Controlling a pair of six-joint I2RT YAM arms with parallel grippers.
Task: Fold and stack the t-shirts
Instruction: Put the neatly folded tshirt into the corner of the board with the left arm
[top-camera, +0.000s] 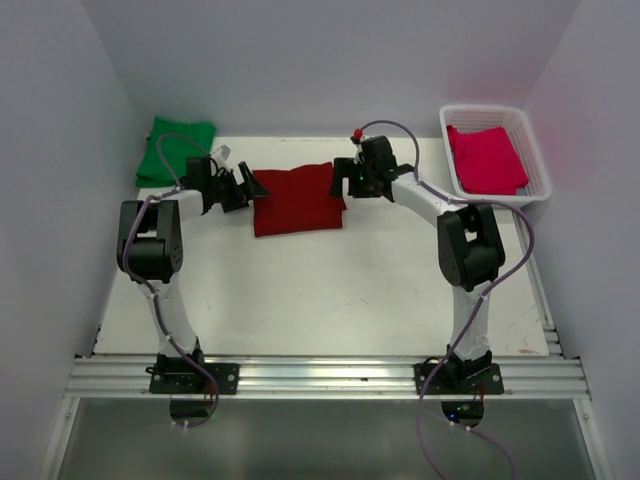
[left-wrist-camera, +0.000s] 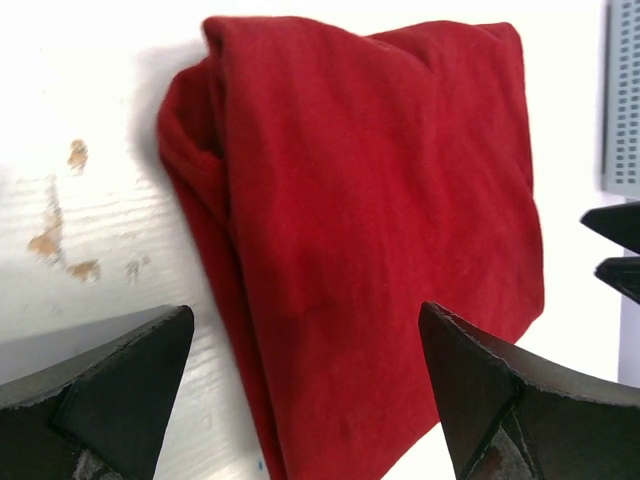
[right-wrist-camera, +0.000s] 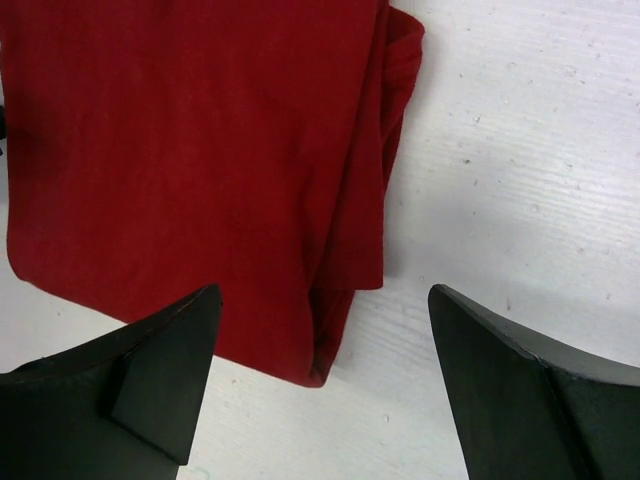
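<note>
My left gripper needs to next grab the dark red t-shirt by the middle of its edge (top-camera: 259, 199) (left-wrist-camera: 290, 355) nearest the green t-shirt.
A folded dark red t-shirt (top-camera: 296, 198) lies flat at the back middle of the white table; it also shows in the left wrist view (left-wrist-camera: 380, 220) and the right wrist view (right-wrist-camera: 190, 160). My left gripper (top-camera: 250, 187) is open and empty at the shirt's left edge, its jaws straddling the cloth (left-wrist-camera: 305, 340). My right gripper (top-camera: 342, 180) is open and empty at the shirt's right edge, over its folded corner (right-wrist-camera: 325, 320). A folded green t-shirt (top-camera: 176, 150) lies at the back left. A pink t-shirt (top-camera: 486, 158) lies in the white basket.
The white basket (top-camera: 536, 160) stands at the back right corner of the table. White walls close in the back and both sides. Brown stains (left-wrist-camera: 60, 240) mark the table left of the red shirt. An aluminium rail (top-camera: 320, 376) runs along the near edge.
</note>
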